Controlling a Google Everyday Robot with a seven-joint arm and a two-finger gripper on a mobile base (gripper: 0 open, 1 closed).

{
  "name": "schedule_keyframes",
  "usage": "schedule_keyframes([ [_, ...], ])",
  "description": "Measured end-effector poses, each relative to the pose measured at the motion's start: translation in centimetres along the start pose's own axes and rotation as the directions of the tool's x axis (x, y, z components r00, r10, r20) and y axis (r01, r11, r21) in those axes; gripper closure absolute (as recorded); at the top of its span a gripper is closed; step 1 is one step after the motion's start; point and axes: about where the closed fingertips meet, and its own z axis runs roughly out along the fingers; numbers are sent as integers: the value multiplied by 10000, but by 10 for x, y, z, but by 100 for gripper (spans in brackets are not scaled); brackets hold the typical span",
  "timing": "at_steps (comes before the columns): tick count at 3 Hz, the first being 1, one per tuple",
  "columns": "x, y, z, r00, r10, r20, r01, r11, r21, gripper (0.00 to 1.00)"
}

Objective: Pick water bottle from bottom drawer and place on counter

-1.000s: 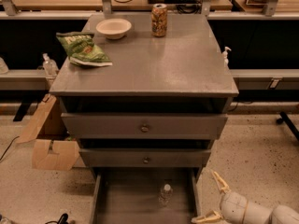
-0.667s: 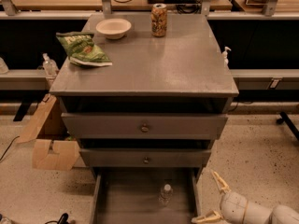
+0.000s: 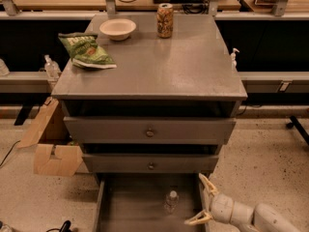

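Note:
Next, the gripper needs to move to the water bottle's upper body [image 3: 172, 201], just under the white cap, and close there.
The water bottle [image 3: 171, 201], clear with a white cap, stands upright on the floor of the open bottom drawer [image 3: 130, 207], right of its middle. My gripper [image 3: 203, 200] is at the drawer's right edge, low in the view, just right of the bottle and apart from it. Its two pale fingers [image 3: 208, 183] are spread wide and empty. The grey counter [image 3: 164, 62] tops the cabinet above the two knobbed drawers.
On the counter lie a green chip bag [image 3: 86, 50], a white bowl [image 3: 117, 28] and a patterned drink can [image 3: 165, 20]. A cardboard box [image 3: 53, 146] sits on the floor left of the cabinet. Pump-top bottles [image 3: 50, 67] stand on side ledges.

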Motion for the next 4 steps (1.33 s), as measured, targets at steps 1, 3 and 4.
schedule_keyframes([
  [1,36,-4,26,9991,88,407,-73,9993,-365,0],
  [3,90,-14,60,9999,101,87,-92,9958,-906,0],
  [4,117,-14,78,9998,167,-79,-175,9939,-1084,0],
])
